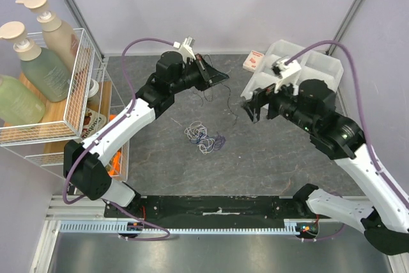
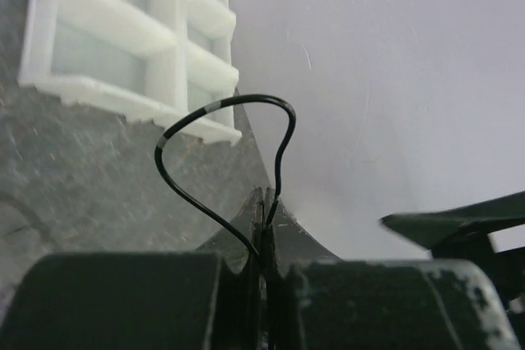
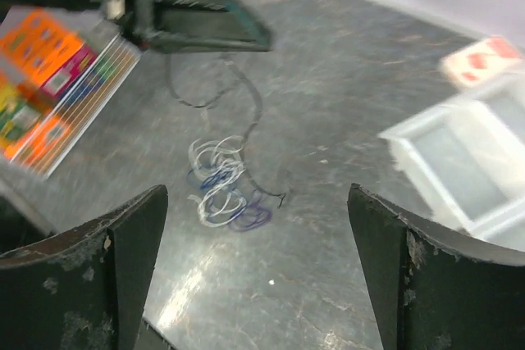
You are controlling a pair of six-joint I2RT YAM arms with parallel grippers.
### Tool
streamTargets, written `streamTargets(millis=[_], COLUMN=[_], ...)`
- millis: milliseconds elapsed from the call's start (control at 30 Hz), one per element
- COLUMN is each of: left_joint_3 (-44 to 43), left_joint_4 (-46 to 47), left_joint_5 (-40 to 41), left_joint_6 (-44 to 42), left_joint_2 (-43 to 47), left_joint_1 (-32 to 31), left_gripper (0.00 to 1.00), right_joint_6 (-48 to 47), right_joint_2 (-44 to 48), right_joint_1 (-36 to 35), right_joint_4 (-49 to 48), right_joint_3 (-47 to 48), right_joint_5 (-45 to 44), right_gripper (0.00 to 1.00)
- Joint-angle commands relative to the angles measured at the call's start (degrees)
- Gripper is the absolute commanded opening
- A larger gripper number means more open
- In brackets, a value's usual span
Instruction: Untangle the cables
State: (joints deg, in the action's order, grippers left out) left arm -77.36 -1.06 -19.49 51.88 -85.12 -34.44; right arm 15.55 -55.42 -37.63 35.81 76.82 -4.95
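Note:
Next, I move my right gripper to the black cable's hanging part (image 1: 229,96) (image 3: 257,112), close below the fingers of my left gripper, and grab it there.
A small tangle of white and dark blue cables (image 1: 203,137) lies on the grey table; it also shows in the right wrist view (image 3: 220,192). A black cable (image 2: 221,108) loops out of my left gripper (image 2: 267,201), whose jaws are shut on it. In the top view my left gripper (image 1: 216,76) is raised at the back centre, and the black cable (image 1: 206,96) hangs from it towards the tangle. My right gripper (image 1: 255,105) is open and empty, right of the tangle and above the table. Its fingers (image 3: 131,239) frame the tangle from a distance.
A white compartment tray (image 1: 300,68) stands at the back right, with a small red-and-white box (image 1: 254,61) beside it. A wire rack (image 1: 77,94) with bottles and packets stands at the left. The tray also shows in the left wrist view (image 2: 123,30).

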Motion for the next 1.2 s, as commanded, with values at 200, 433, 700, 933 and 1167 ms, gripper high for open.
streamTargets(millis=[200,433,700,933,1167], left_joint_3=[-3.1,-3.8,-4.6,-5.3,-5.5], left_joint_4=[-8.1,-10.1,-14.7,-16.3,-16.6], left_joint_5=[-0.1,2.4,7.3,8.0,7.9], left_joint_6=[21.4,26.5,32.2,35.2,36.2], left_joint_2=[1.8,1.7,2.2,1.8,1.9], left_joint_1=[-0.6,-0.6,-0.5,-0.7,-0.5], left_gripper=[0.02,0.02,0.02,0.02,0.02], right_joint_6=[-7.0,-3.9,-6.1,-11.4,-14.3], right_joint_2=[-12.4,-14.9,-12.3,-13.5,-14.5], right_joint_1=[1.8,0.5,-6.9,-12.7,-13.8], right_joint_4=[-9.4,-18.0,-22.9,-28.2,-33.8], right_joint_3=[-2.8,-5.4,-10.0,-11.3,-14.1], right_joint_5=[23.0,33.9,8.8,-4.2,-2.1], right_gripper=[0.98,0.94,0.91,0.85,0.44])
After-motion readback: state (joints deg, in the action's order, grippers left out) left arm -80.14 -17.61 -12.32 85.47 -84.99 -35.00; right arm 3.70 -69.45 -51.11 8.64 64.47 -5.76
